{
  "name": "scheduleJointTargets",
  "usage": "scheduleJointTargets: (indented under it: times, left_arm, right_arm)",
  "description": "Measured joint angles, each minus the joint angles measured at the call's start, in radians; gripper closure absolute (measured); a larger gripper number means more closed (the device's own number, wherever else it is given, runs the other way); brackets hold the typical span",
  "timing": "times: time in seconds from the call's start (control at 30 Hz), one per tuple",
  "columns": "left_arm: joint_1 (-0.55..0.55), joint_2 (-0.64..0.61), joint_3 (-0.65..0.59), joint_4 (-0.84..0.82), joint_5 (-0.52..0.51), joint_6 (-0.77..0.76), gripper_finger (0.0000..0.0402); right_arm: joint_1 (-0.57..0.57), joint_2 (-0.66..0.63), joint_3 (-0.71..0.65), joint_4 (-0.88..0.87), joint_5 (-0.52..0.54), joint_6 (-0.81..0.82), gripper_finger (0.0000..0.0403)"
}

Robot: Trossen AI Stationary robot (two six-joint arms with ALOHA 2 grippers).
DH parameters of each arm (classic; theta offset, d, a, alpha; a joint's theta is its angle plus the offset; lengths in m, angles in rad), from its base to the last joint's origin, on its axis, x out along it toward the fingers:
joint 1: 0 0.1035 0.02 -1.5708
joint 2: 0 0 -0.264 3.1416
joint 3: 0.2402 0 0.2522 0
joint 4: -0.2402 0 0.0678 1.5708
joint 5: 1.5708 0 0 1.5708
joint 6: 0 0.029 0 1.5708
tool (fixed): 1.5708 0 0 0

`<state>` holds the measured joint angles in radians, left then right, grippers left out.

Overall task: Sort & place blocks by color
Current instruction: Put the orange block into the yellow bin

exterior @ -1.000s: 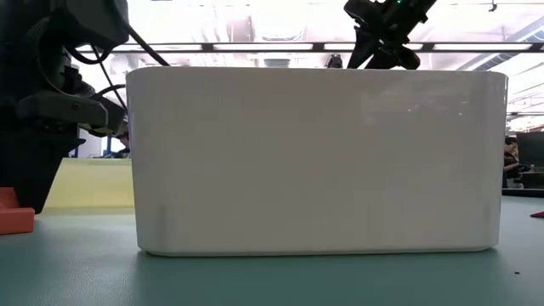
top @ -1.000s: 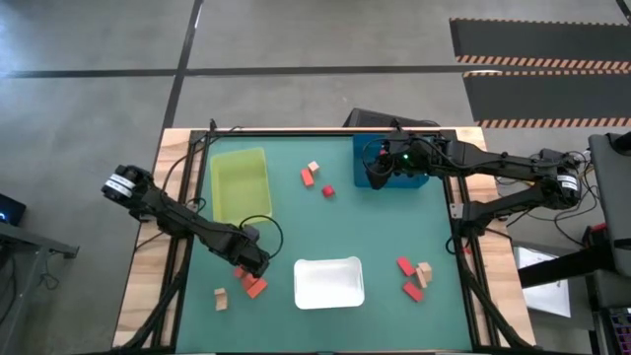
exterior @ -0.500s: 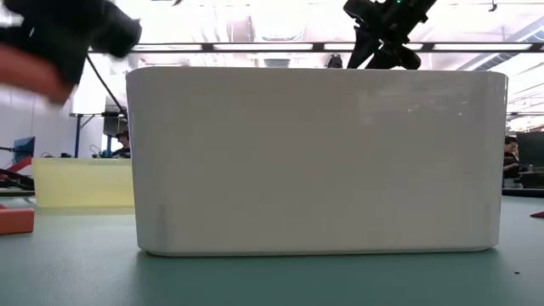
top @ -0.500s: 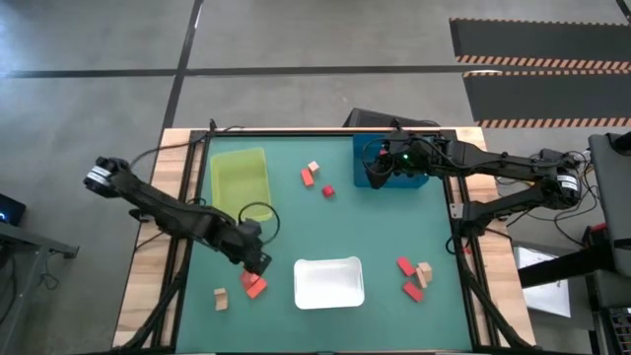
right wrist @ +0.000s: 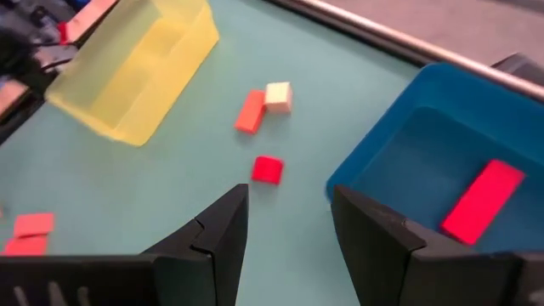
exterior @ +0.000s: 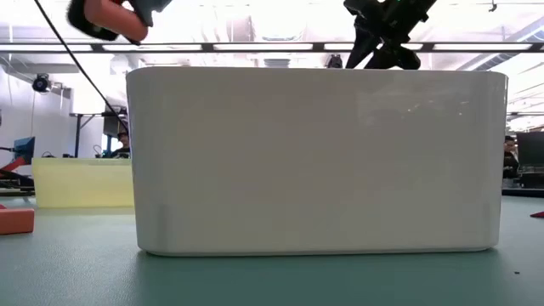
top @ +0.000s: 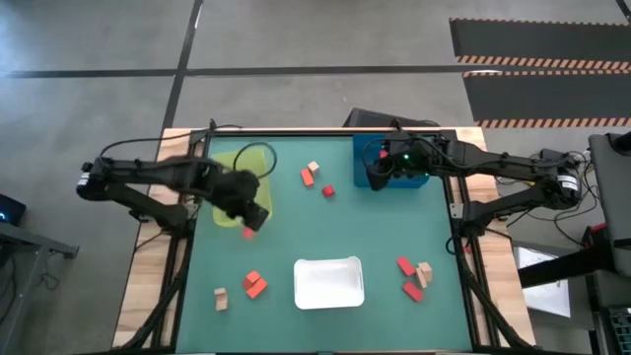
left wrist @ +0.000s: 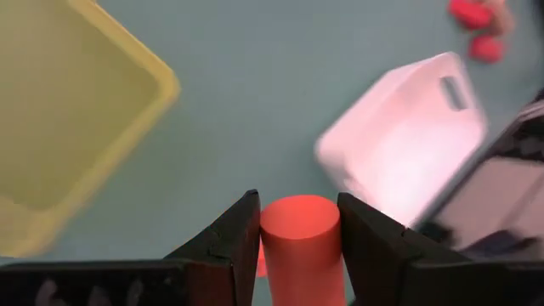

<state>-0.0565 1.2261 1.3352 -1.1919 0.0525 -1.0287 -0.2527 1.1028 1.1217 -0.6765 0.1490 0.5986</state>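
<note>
I should release the left gripper's orange-red block inside the far end of the yellow-green tray (top: pixel 243 163).
My left gripper (top: pixel 247 227) hangs above the table by the near right corner of the yellow-green tray (top: pixel 240 177) and is shut on an orange-red block (left wrist: pixel 297 234). It shows high up in the low view (exterior: pixel 119 15). My right gripper (right wrist: pixel 289 223) is open over the left rim of the blue tray (top: pixel 402 168), where a red block (right wrist: pixel 482 201) lies. Loose blocks lie flat on the table: three mid-far (top: pixel 314 177), some near-left (top: pixel 255 285) with a tan one (top: pixel 221 299), and three near-right (top: pixel 414 277). My left gripper pinches the orange-red block between its two fingers, one on each of two opposite sides (left wrist: pixel 270 238). The block's rounded end (left wrist: pixel 297 217) stands out between the fingertips. The fingers point down from above, and the block is lifted clear of the table.
The white tray (top: pixel 328 282) sits near the table's near edge at the middle and fills most of the low view (exterior: pixel 314 161). Bare green mat lies between the three trays. Cables loop over the yellow-green tray's far end. The table's wooden edges flank the mat.
My left gripper has risen from the near-left blocks with the orange-red block in its fingers and swung toward the far edge, to the yellow-green tray's near right corner. The block is lifted clear now. The other near-left blocks have stayed in place.
</note>
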Motion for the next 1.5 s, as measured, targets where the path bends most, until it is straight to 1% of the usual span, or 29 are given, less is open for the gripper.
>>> scheduleJointTargets:
  times: [0.1,0.23,0.3,0.37,0.43,0.5,0.57,0.63,0.77,0.9,1.0,1.27,1.5]
  left_arm:
    - [0.076,0.084,0.109,-0.155,0.011,0.220,0.0281]
    - [0.159,0.210,0.207,-0.303,0.002,0.619,0.0281]
    - [0.197,0.265,0.217,-0.350,-0.024,0.832,0.0281]
    - [0.241,0.311,0.208,-0.357,-0.053,1.026,0.0281]
    - [0.295,0.348,0.190,-0.355,-0.095,1.152,0.0281]
    - [0.350,0.381,0.175,-0.330,-0.136,1.241,0.0281]
    - [0.403,0.395,0.153,-0.291,-0.166,1.307,0.0281]
    - [0.459,0.391,0.121,-0.223,-0.173,1.353,0.0281]
    - [0.562,0.342,0.025,-0.065,-0.175,1.469,0.0281]
    - [0.643,0.305,-0.075,0.049,-0.179,1.583,0.0281]
    - [0.684,0.304,-0.139,0.111,-0.198,1.619,0.0281]
    - [0.753,0.316,-0.278,0.303,-0.200,1.711,0.0281]
    - [0.800,0.316,-0.365,0.389,-0.200,1.726,0.0281]
  right_arm:
    - [0.008,-0.009,0.000,-0.001,-0.026,0.024,0.0243]
    - [0.030,-0.045,0.000,-0.007,-0.027,0.049,0.0243]
    - [0.040,-0.072,0.000,-0.016,-0.028,0.066,0.0243]
    - [0.051,-0.098,0.000,-0.030,-0.027,0.089,0.0243]
    - [0.060,-0.125,0.000,-0.032,-0.026,0.098,0.0243]
    - [0.071,-0.150,0.000,-0.030,-0.026,0.112,0.0243]
    - [0.081,-0.170,0.000,-0.030,-0.019,0.130,0.0243]
    - [0.088,-0.183,0.000,-0.029,-0.018,0.145,0.0243]
    - [0.096,-0.187,0.000,-0.028,-0.014,0.164,0.0243]
    - [0.096,-0.172,0.000,-0.022,-0.014,0.166,0.0243]
    - [0.096,-0.153,0.000,-0.021,-0.008,0.172,0.0243]
    - [0.096,-0.097,0.000,-0.021,-0.008,0.205,0.0243]
    - [0.096,-0.068,0.000,-0.021,-0.008,0.221,0.0243]
